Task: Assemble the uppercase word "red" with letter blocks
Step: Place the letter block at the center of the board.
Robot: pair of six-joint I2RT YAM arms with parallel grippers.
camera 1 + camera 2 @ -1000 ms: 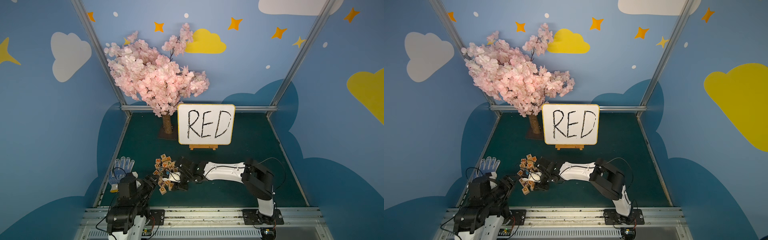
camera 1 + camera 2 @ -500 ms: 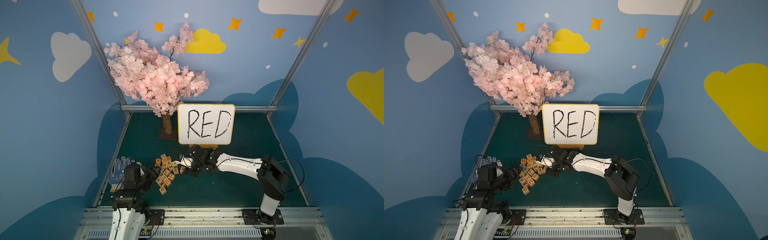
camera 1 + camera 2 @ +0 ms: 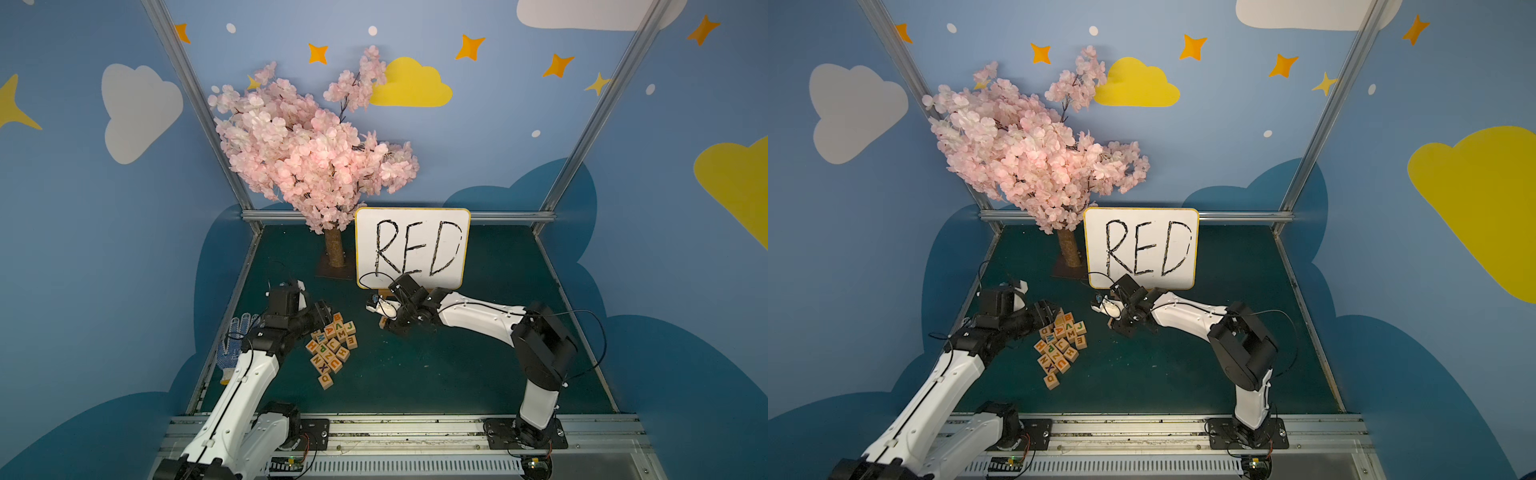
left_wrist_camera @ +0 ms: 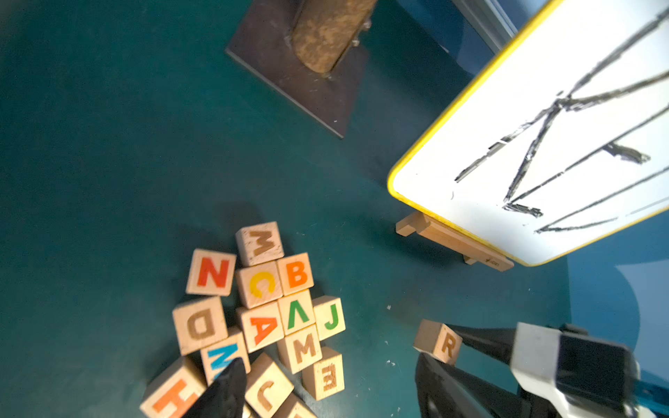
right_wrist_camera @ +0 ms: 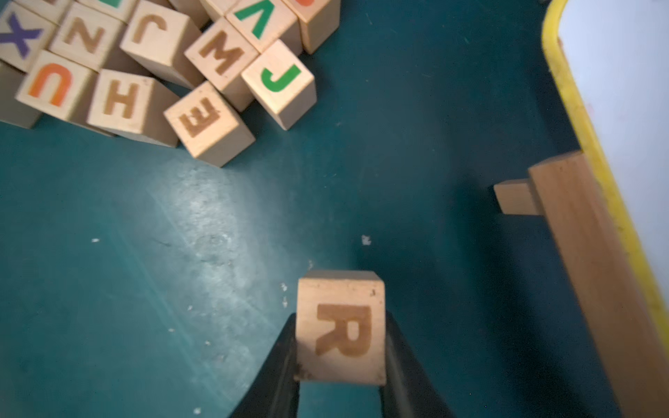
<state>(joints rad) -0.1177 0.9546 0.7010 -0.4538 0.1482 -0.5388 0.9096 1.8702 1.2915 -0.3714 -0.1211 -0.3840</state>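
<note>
The R block slants to the easel, held by its near and far sides in my right gripper; I need to set it down, turn and grip its other sides [image 5: 343, 274].
The letter blocks [image 3: 332, 345] lie in a loose pile left of centre in both top views [image 3: 1061, 345]. My right gripper [image 5: 340, 325] is shut on a cube with a brown R [image 5: 340, 327], held just above the mat between the pile and the board [image 3: 384, 323]. My left gripper [image 4: 327, 360] hovers at the pile's far left side [image 3: 323, 312] and is open, holding nothing. One of its fingers [image 4: 226, 387] is over the N and H cubes. An E cube [image 4: 325, 374] lies at the pile's right edge, and a D cube [image 4: 199, 324] on its left.
A yellow-rimmed whiteboard [image 3: 411, 247] with handwritten RED stands on a wooden easel [image 5: 579, 235] close behind the right gripper. A pink blossom tree [image 3: 334, 249] on a dark base plate [image 4: 300, 72] stands at the back left. A dotted glove [image 3: 232, 336] lies by the left wall.
The right gripper has lifted the R cube off the pile and carried it right and back toward the board. The left arm has unfolded from the front to the pile, and its fingers have parted.
</note>
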